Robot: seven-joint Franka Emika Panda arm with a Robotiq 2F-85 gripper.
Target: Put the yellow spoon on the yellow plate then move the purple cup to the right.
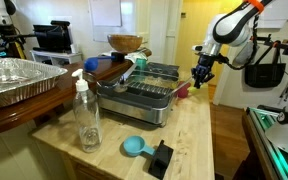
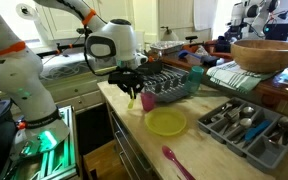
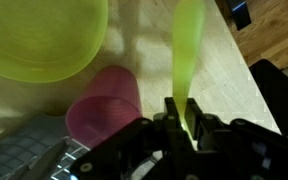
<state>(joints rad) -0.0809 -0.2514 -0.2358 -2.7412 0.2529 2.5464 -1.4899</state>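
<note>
My gripper will let go of the yellow spoon on the yellow plate [image 1: 188,82] [image 3: 58,38], toward the plate's side near the purple cup.
My gripper [image 3: 181,112] is shut on the handle of the yellow spoon [image 3: 188,50], which points away from the jaws over the wooden counter. In the wrist view the yellow plate [image 3: 44,40] lies at the upper left and the purple cup [image 3: 104,100], pink and upright, stands just left of the gripper. In an exterior view the gripper [image 2: 137,88] hangs above the counter's near end with the spoon [image 2: 147,101] below it, and the plate [image 2: 166,122] lies a little to its right. In an exterior view the gripper [image 1: 202,72] hovers beside the cup [image 1: 183,90].
A metal dish rack [image 1: 139,95] stands mid-counter, with a clear bottle [image 1: 86,115], a blue scoop [image 1: 134,147] and a black block [image 1: 161,157] in front. A pink spoon [image 2: 176,160], a cutlery tray [image 2: 246,122] and a wooden bowl [image 2: 269,52] are nearby.
</note>
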